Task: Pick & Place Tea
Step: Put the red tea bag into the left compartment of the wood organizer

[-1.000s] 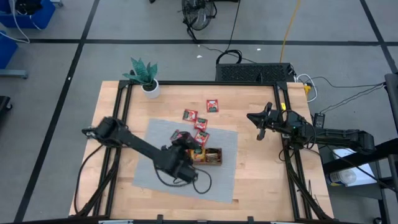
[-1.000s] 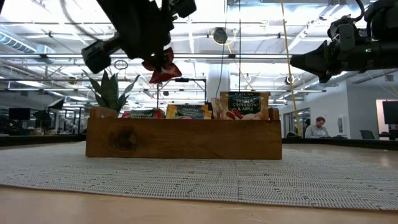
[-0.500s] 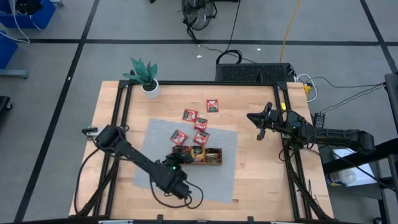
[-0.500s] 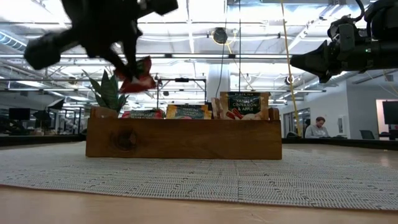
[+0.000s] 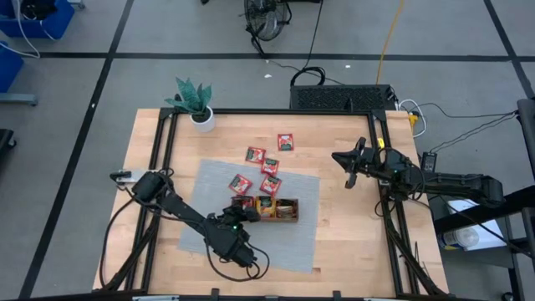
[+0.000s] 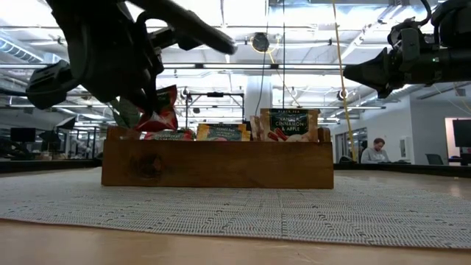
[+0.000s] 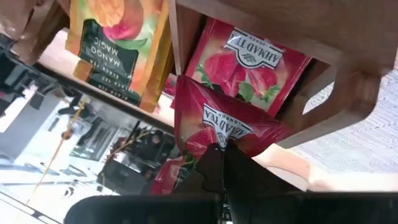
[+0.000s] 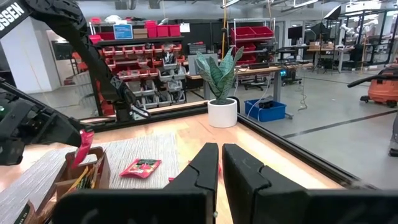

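The robot's left gripper needs to release the red sachet, hanging just above that compartment now, in the tray compartment (image 5: pixel 242 201) (image 7: pixel 244 74) next to the orange and green sachet.
The brown wooden tray (image 5: pixel 284 209) stands on the grey mat (image 5: pixel 209 226), with tea sachets upright in its compartments (image 6: pixel 283 124). Several red sachets (image 5: pixel 255 155) lie flat on the mat and the table beyond it. My left gripper (image 5: pixel 238 214) is at the tray's left end, shut on a red tea sachet (image 6: pixel 160 109) that hangs just above the left compartment. That compartment holds another red sachet (image 7: pixel 252 62), beside an orange and green one (image 7: pixel 118 37). My right gripper (image 5: pixel 347 163) is shut and holds nothing at the table's right side. My left gripper pinches the red sachet between its two fingers at the middle of one edge (image 7: pixel 214 142). The fingers slant down toward the tray from the table's near left. The sachet sticks out past the fingertips, tilted and lifted clear, over the tray's left compartment.
A potted plant (image 5: pixel 196 104) stands at the far left corner. A black frame rail (image 5: pixel 380 192) runs along the table's sides. One red sachet (image 8: pixel 142 167) lies on the mat between the tray and the plant.
My left gripper has gone down and toward the table's left and near edges, rolling a little. It has carried the red sachet from well above the tray to just over its left end. The sachet stays pinched.
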